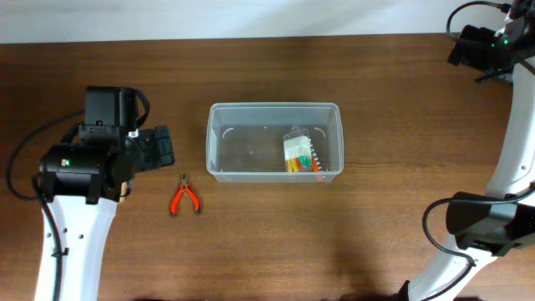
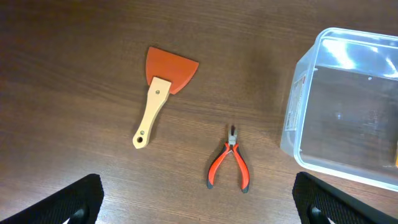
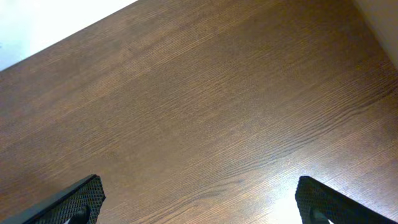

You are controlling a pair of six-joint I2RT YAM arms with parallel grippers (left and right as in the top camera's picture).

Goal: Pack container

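Note:
Next, the robot's left gripper will move to the red-handled pliers and close on the pliers' handle nearer the scraper [image 1: 175, 201] [image 2: 216, 167], away from the tub.
The container [image 1: 274, 105] is a clear tub in the middle of the table. Inside, at its right end, lies a clear packet of small coloured pieces [image 1: 301, 155]. My left gripper [image 2: 199, 202] is open over bare wood, left of the tub, with nothing between its fingers. Just ahead of it lie red-handled pliers [image 2: 230, 165] and a scraper [image 2: 163, 93] with an orange blade and a wooden handle. The tub's near corner [image 2: 291, 121] shows at the right of the left wrist view. My right gripper [image 3: 199, 202] is open and empty over bare table, far from the tub.
Overhead, the pliers [image 1: 185, 196] lie between the left arm [image 1: 92, 167] and the tub; the scraper is hidden under that arm. The right arm [image 1: 485, 221] stands at the table's right edge. The table's far edge [image 3: 37, 37] shows in the right wrist view.

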